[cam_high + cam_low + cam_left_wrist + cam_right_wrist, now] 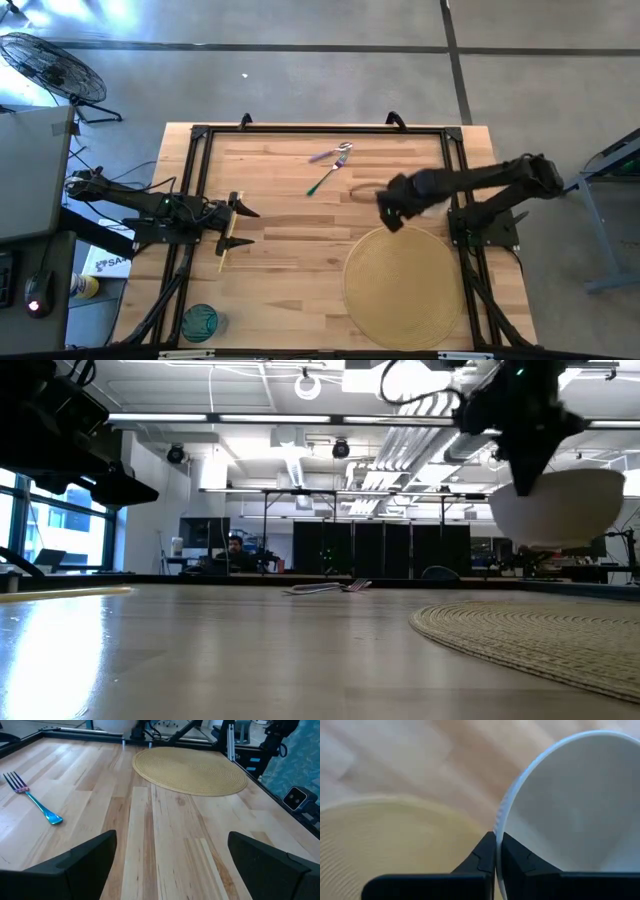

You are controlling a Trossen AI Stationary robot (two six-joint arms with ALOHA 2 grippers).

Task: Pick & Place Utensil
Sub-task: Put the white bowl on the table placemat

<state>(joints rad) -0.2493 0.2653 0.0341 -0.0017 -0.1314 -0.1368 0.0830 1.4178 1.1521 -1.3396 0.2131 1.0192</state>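
Note:
The white bowl, now above the bare table beside the placemat, will go down near the middle of the round woven placemat [409,275] from my right gripper.
A teal-handled fork [325,180] and a purple-handled spoon [335,153] lie flat on the wooden table near its far middle; the low view shows them as utensils [330,588]. The fork [35,802] also shows in the left wrist view. My right gripper [392,212] is shut on a white bowl [558,510], above the bare table just beyond the far edge of a round woven placemat [405,285]. My left gripper [170,865] stands open at the table's left side, touching nothing. My right gripper pinches the bowl's rim [498,827] between its two fingers, one finger inside the bowl and one outside. The fingers come from above, pointing down. The bowl hangs roughly upright beside the fingers, lifted clear of the table and the placemat [395,840].
A blue-green glass [200,322] stands at the near left corner. A black frame [320,130] runs along the table's far edge and sides. Bare wood lies between my left gripper and the placemat [190,770].

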